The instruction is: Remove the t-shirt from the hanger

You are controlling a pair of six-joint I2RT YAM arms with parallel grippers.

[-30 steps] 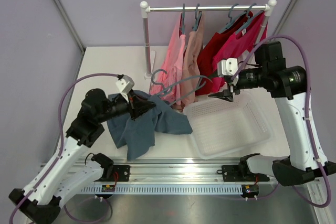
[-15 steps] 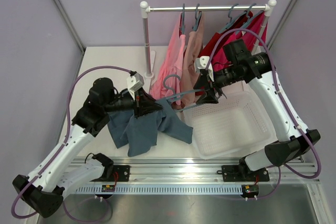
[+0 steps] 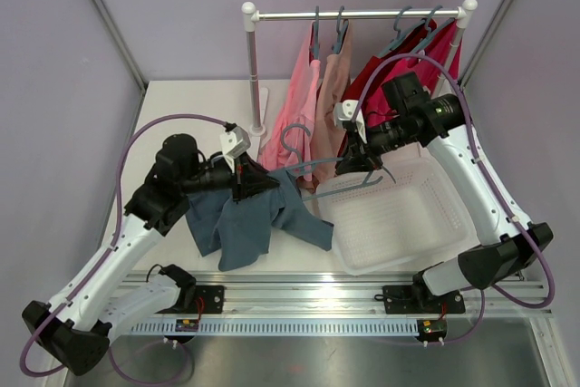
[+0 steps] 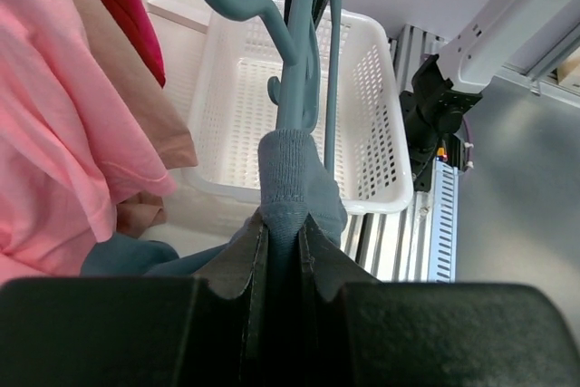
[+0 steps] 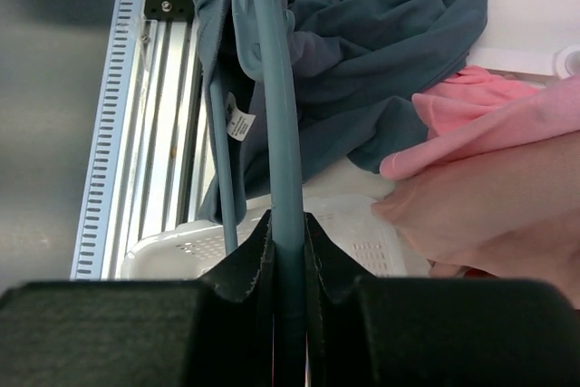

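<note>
My left gripper is pinching the t-shirt's collar around the hanger's arm. It should open to drop the t-shirt and then take the hanger alone (image 4: 296,92).
A blue-grey t-shirt (image 3: 249,224) hangs from a teal hanger (image 3: 313,165) held in the air between the arms, its lower part draped on the table. My left gripper (image 3: 256,184) is shut on the shirt's ribbed collar (image 4: 288,174), just below the hanger's neck (image 4: 304,79). My right gripper (image 3: 355,166) is shut on one arm of the hanger (image 5: 276,88), over the basket's left rim. In the right wrist view the t-shirt (image 5: 381,33) still covers the hanger's far end, and a white label shows inside it.
A white perforated basket (image 3: 426,224) lies at the right on the table. Behind stands a clothes rack (image 3: 362,14) with pink (image 3: 299,106), tan and red (image 3: 399,79) garments on hangers. A metal rail (image 3: 299,301) runs along the near edge.
My right arm swung left from over the basket to the hanger, and its jaws closed on the hanger's arm. The left gripper shifted slightly right, still gripping the collar.
</note>
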